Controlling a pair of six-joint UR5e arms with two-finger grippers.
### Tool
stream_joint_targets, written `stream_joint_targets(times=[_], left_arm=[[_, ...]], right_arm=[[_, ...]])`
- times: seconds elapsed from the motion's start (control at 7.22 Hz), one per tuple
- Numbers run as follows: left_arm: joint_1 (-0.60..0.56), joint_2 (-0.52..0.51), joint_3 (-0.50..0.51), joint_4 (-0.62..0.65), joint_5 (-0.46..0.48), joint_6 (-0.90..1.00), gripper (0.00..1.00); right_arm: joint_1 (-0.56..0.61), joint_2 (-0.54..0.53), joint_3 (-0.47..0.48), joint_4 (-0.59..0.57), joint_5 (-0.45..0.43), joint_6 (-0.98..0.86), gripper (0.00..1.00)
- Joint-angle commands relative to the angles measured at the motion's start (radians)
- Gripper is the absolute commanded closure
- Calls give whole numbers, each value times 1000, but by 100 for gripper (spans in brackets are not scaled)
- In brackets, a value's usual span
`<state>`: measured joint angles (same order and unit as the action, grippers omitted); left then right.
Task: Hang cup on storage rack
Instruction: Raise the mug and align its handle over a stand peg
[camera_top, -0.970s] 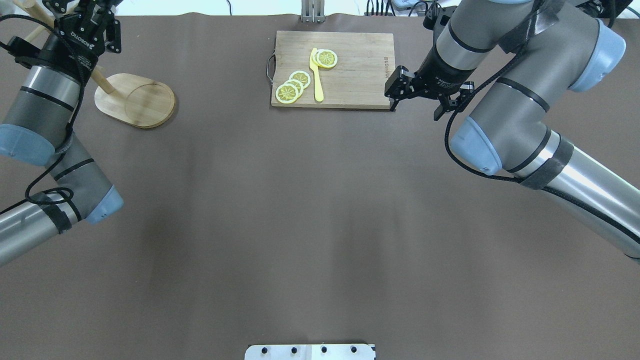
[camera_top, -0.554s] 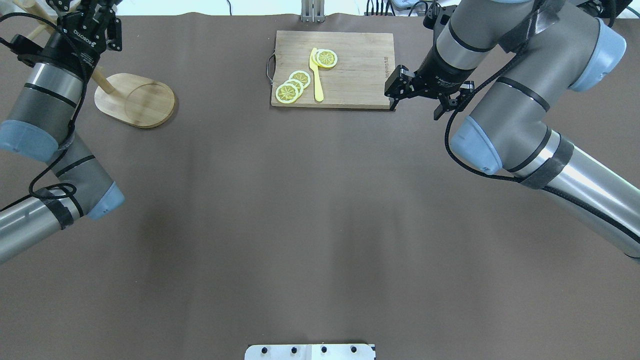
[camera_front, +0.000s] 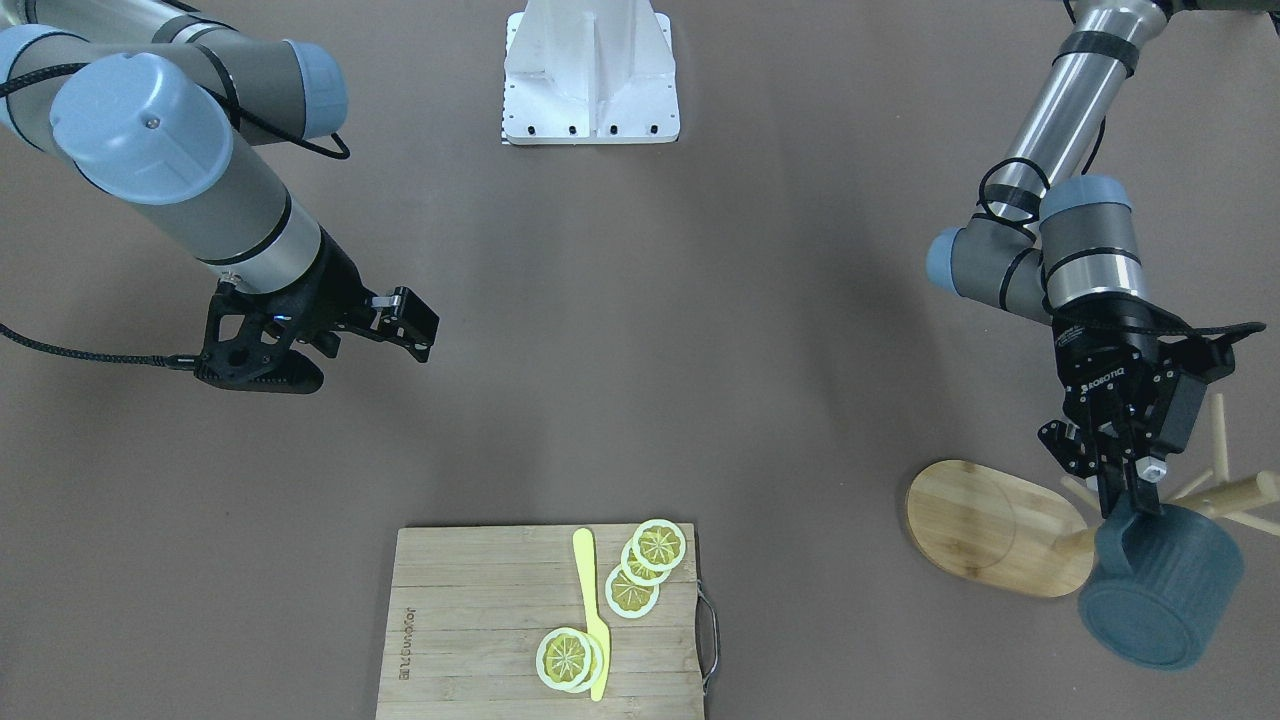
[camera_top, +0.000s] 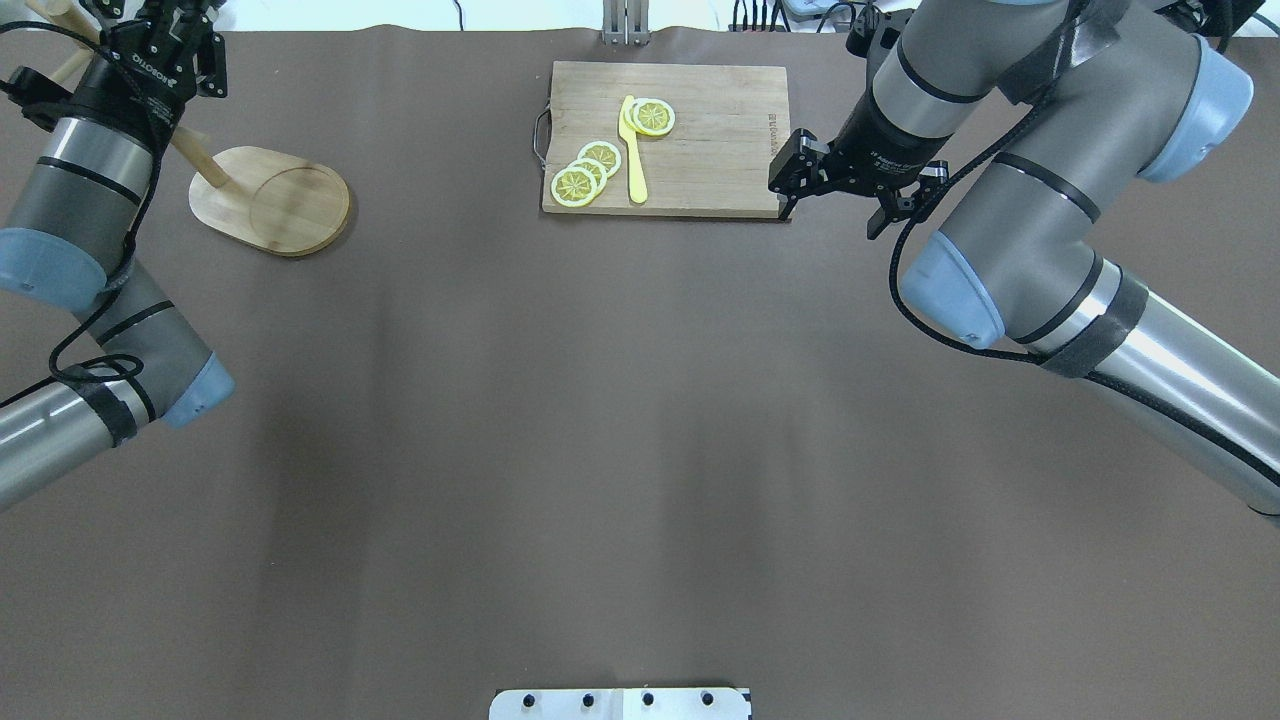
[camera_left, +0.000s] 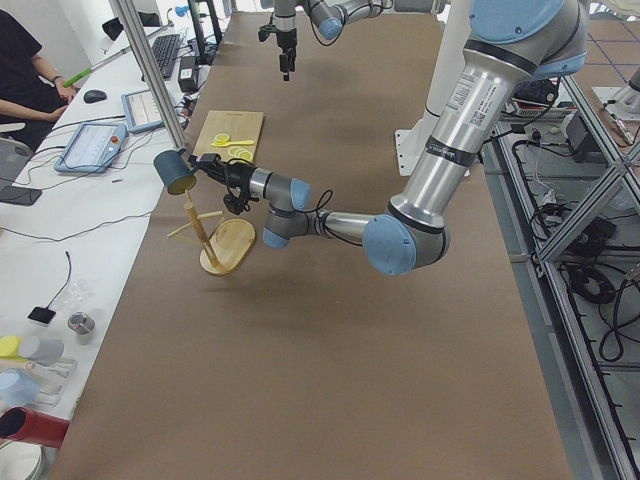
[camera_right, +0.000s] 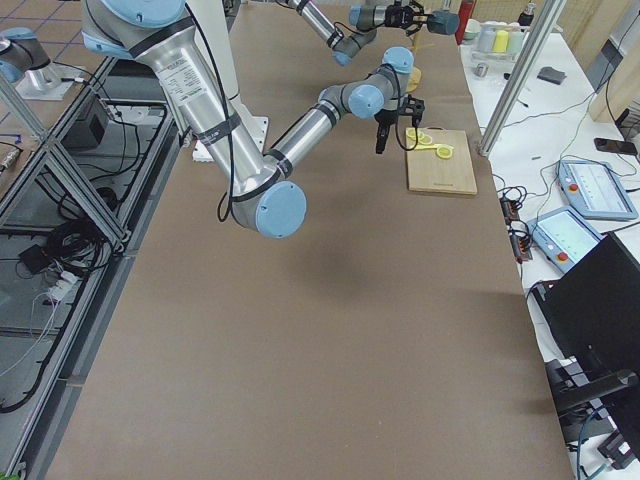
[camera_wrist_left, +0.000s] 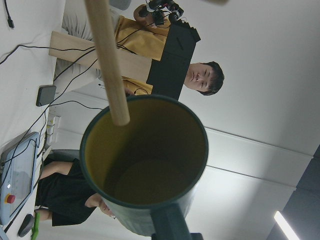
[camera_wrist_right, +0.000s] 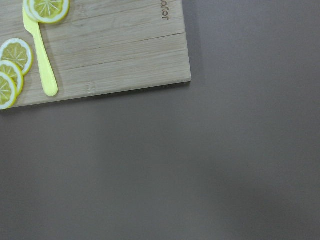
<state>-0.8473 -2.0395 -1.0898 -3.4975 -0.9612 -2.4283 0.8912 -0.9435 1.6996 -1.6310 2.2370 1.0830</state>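
Note:
My left gripper is holding the cup in the air beside the pole. It will let go of it on the wooden peg (camera_front: 1170, 551) (camera_wrist_left: 119, 107) near the upper end of the storage rack's pole.
The dark blue-grey ribbed cup (camera_front: 1160, 590) hangs tilted from my left gripper (camera_front: 1125, 490), which is shut on its handle. The cup is held in the air beside the upper end of the storage rack's pole (camera_front: 1235, 495), past the oval bamboo base (camera_front: 985, 525). In the left wrist view the cup's yellow inside (camera_wrist_left: 145, 165) faces the camera and a wooden peg (camera_wrist_left: 107, 60) crosses its rim; whether they touch I cannot tell. In the overhead view the cup is hidden, and only the rack base (camera_top: 270, 200) and the left gripper (camera_top: 165, 35) show. My right gripper (camera_front: 410, 322) hovers open and empty.
A rectangular wooden cutting board (camera_top: 710, 140) with lemon slices (camera_top: 585, 172) and a yellow knife (camera_top: 632, 150) lies at the far middle, just beside the right gripper (camera_top: 790, 175). The robot's white base plate (camera_front: 592, 70) is at the near edge. People sit beyond the far table edge.
My left gripper has moved further toward the far left corner with the cup, along the rack's pole. The right arm has not moved.

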Motion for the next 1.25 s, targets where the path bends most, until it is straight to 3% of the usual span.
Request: stream_joint_targets(times=[0.0, 1.11], left_arm=[[-1, 7, 2, 0, -1, -43, 100], [-4, 67, 2, -31, -45, -80, 100]], right_arm=[[0, 0, 0, -1, 0, 0, 0], [0, 0, 0, -1, 0, 2, 0]])
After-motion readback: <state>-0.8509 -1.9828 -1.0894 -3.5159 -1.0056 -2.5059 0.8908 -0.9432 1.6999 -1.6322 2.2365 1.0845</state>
